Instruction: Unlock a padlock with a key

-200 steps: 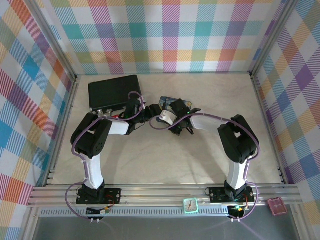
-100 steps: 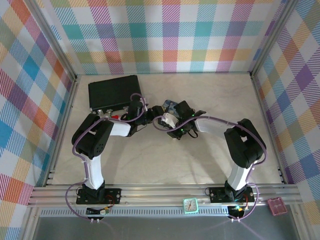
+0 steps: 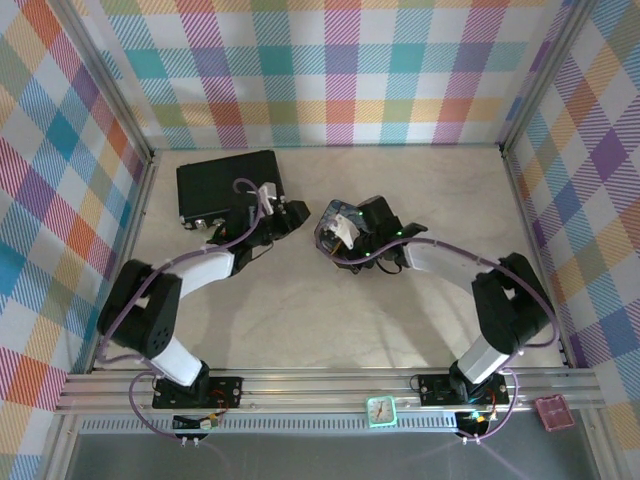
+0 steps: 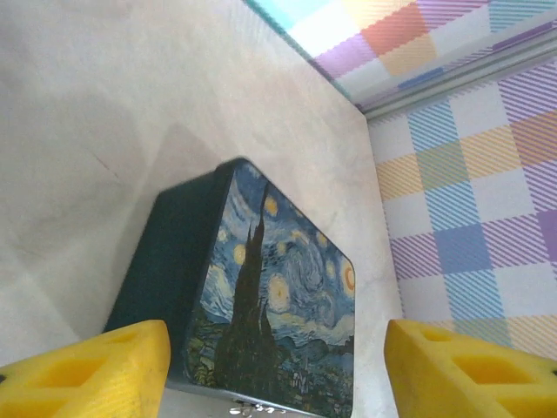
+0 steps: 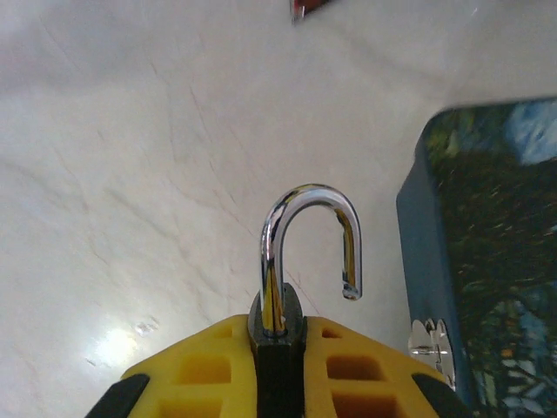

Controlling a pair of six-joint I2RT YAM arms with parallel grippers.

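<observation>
My right gripper will let go of the padlock on the pale table (image 3: 427, 272), next to the white arm link that is just behind that gripper. The padlock is now held several centimetres above the table.
The padlock (image 5: 309, 193) has a dark body and a chrome shackle that stands open, its free end out of the body. My right gripper (image 5: 278, 335) is shut on the padlock's body, holding it just above the pale table. From above, the right gripper (image 3: 330, 238) sits beside the blue starry-night tin (image 3: 338, 213). My left gripper (image 3: 288, 216) is to the left of the tin. Its yellow fingertips (image 4: 96, 366) stand wide apart, open with nothing between them, facing the tin (image 4: 278, 296). The key is out of view.
A black case (image 3: 228, 185) lies at the back left, just behind the left gripper. A silver clasp (image 5: 431, 344) sticks out of the tin's side near the padlock. A red piece (image 5: 309, 7) lies farther off on the table. Plaid walls enclose the table.
The left gripper has pulled back to the left, away from the right gripper, and its jaws have opened wider. The right gripper has shifted slightly right with the padlock.
</observation>
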